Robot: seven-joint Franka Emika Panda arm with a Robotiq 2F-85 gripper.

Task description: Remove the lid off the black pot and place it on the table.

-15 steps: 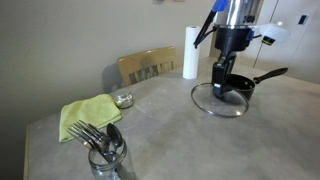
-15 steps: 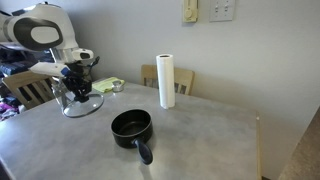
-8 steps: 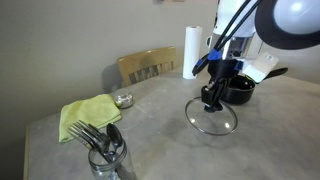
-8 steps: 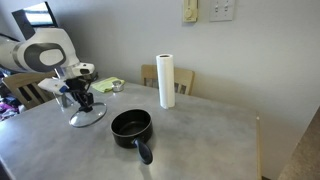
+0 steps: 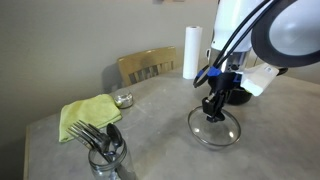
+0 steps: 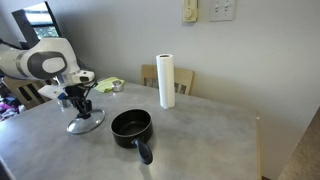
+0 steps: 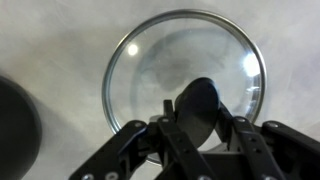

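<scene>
Next, my gripper puts the round glass lid down on the bare grey table (image 5: pixel 222 131) (image 7: pixel 190 88) in front of the black pot.
My gripper (image 5: pixel 213 108) is shut on the small black knob (image 7: pixel 198 108) of the round glass lid (image 5: pixel 216 131). The lid sits level, low at the grey table (image 5: pixel 150 120); I cannot tell whether it touches. In an exterior view the lid (image 6: pixel 86 124) and gripper (image 6: pixel 82 104) are well apart from the black pot (image 6: pixel 131 125), which stands open with its long handle (image 6: pixel 143 152) pointing at the camera. In the wrist view the lid's glass (image 7: pixel 180 60) fills the frame and the pot's dark edge (image 7: pixel 14 130) shows at the left. In an exterior view the pot (image 5: pixel 240 94) is mostly hidden behind the arm.
A white paper towel roll (image 5: pixel 191 52) (image 6: pixel 166 80) stands at the table's back edge by a wooden chair (image 5: pixel 147 65). A green cloth (image 5: pixel 88 113), a small metal dish (image 5: pixel 123 99) and a glass jar of forks (image 5: pixel 105 152) are further along the table.
The gripper has lowered the lid close to the table surface. The pot has not moved.
</scene>
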